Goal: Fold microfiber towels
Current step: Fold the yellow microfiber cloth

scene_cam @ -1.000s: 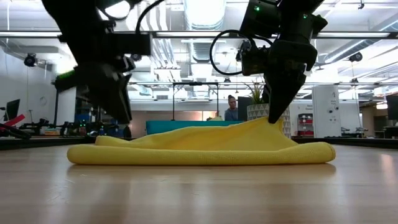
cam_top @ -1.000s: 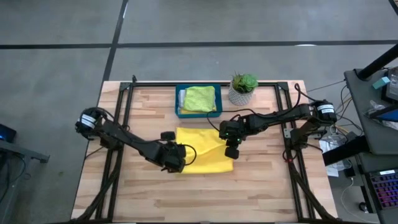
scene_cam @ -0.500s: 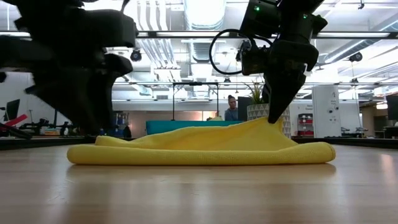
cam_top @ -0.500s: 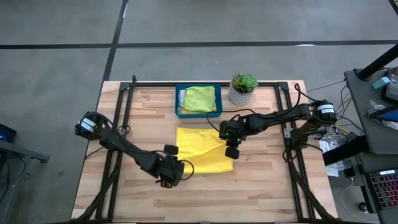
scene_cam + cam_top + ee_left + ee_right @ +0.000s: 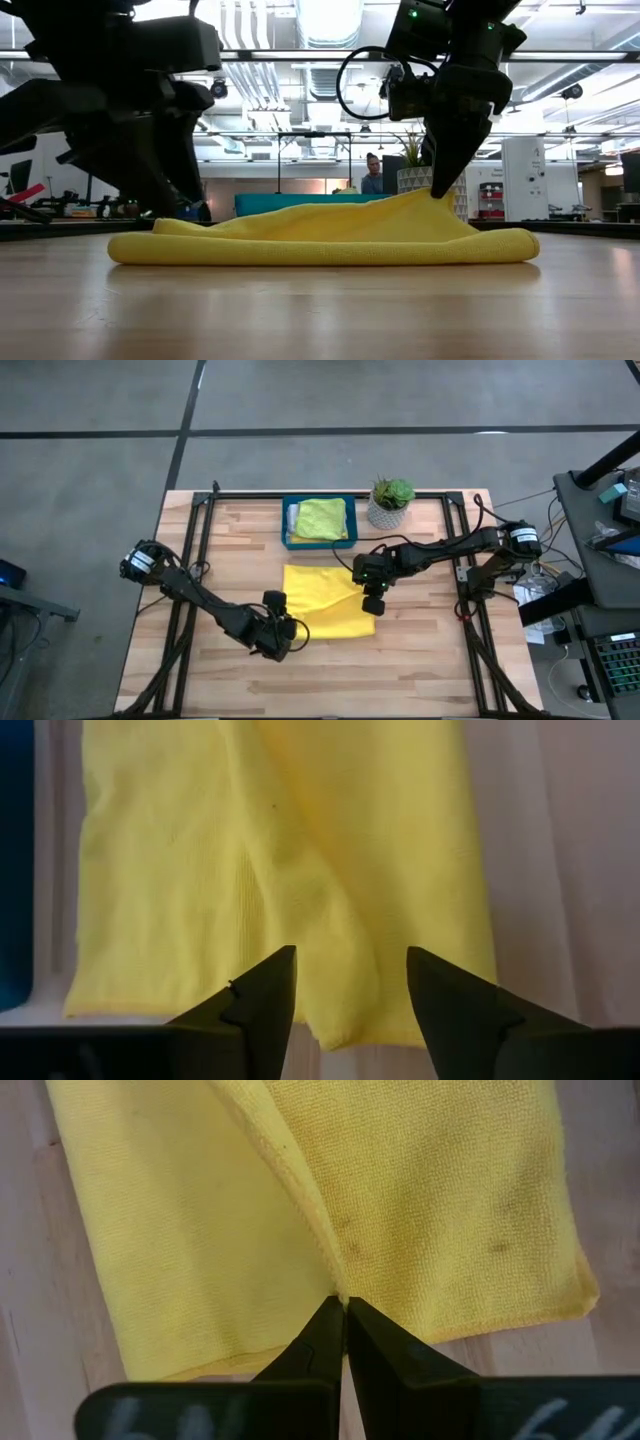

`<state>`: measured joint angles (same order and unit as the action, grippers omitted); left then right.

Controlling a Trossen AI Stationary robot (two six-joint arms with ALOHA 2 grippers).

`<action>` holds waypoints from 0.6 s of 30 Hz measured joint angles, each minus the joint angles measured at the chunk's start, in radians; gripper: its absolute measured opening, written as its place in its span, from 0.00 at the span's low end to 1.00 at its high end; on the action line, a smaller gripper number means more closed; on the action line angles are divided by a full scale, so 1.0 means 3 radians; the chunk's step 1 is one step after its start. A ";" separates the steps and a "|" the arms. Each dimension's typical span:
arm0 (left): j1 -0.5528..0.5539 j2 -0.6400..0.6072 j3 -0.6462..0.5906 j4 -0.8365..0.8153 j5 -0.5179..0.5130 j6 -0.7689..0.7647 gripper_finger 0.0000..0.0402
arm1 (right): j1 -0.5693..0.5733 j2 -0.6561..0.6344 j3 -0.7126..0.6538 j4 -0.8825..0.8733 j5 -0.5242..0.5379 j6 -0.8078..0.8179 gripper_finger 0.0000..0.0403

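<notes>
The towel's upper layer slants short of the towel's far edge; my left gripper needs to pinch the layer's loose corner (image 5: 342,1020) and pull it there alongside my right gripper.
A yellow microfiber towel (image 5: 325,605) lies folded over itself in the middle of the table. My right gripper (image 5: 372,600) is shut on it at its right side; the low view shows the cloth drawn up to a peak (image 5: 425,198) there. My left gripper (image 5: 350,995) stands open just above the towel's left side (image 5: 292,634), one finger to each side of the upper layer's folded edge, touching nothing. A lime green towel (image 5: 322,517) lies in the teal tray (image 5: 288,530) at the far side. My right gripper pinches the hemmed edge of the towel's upper layer (image 5: 333,1280) between its two fingertips, at the towel's right side. The fingers slant down from above. That spot is raised into a small peak, and the remaining cloth lies slack on the table.
A potted plant (image 5: 390,502) stands at the far side, right of the teal tray. Black frame rails (image 5: 195,530) run along the table's left and right sides. Bare wood stretches along the near edge (image 5: 330,680).
My left gripper has drawn back over the towel's left part toward the table's near edge and now hovers at the towel's left side. The towel lies as before, its right side still held up by my right gripper.
</notes>
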<state>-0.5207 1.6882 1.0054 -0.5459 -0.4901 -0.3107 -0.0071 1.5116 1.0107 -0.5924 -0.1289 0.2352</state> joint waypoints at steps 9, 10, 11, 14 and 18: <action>0.0008 0.0253 -0.0005 0.0073 0.0005 -0.0070 0.44 | 0.0000 0.0000 0.0000 0.0000 0.0000 -0.0006 0.02; 0.0008 0.0265 -0.0002 0.0069 0.0005 -0.0071 0.44 | 0.0000 0.0000 -0.0001 0.0000 -0.0001 -0.0006 0.02; 0.0008 0.0267 0.0001 0.0071 0.0005 -0.0072 0.44 | 0.0000 0.0000 -0.0001 -0.0001 -0.0001 -0.0004 0.02; 0.0009 0.0265 0.0011 0.0068 0.0005 -0.0075 0.44 | 0.0000 0.0000 -0.0001 -0.0001 -0.0001 -0.0004 0.02; 0.0012 0.0259 0.0011 0.0022 0.0005 -0.0075 0.42 | 0.0000 0.0000 -0.0001 -0.0001 -0.0001 -0.0003 0.02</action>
<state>-0.5171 1.7660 1.0088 -0.5393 -0.4885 -0.3332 -0.0071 1.5116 1.0103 -0.5926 -0.1291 0.2342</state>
